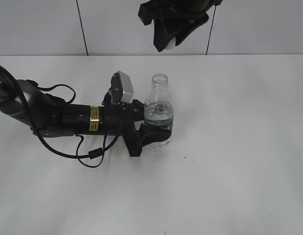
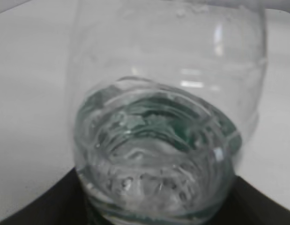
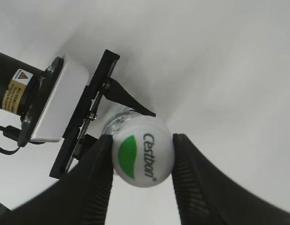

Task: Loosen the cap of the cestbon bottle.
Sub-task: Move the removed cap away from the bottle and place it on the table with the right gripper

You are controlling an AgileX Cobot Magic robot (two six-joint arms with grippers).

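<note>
The white cap, now held high above the bottle, will be set down by my right gripper on the bare white table across the bottle from my left gripper (image 1: 233, 120).
The clear cestbon bottle (image 1: 158, 110) with a dark green label band stands upright on the white table, and its neck is open with no cap on it. My left gripper (image 1: 156, 135) lies low on the table and is shut on the bottle's lower body. The bottle (image 2: 159, 140) fills the left wrist view. My right gripper (image 1: 175, 24) hangs high above the bottle at the top of the exterior view. In the right wrist view it (image 3: 142, 139) is shut on the white cap (image 3: 142, 153) with the green leaf logo. The cap is lifted clear above the bottle neck (image 3: 117, 120).
The left arm with its cables (image 1: 58, 117) lies across the left of the white table (image 1: 239, 147). A grey tiled wall (image 1: 43, 24) stands behind. The left wrist camera housing (image 3: 55, 103) shows beside the bottle.
</note>
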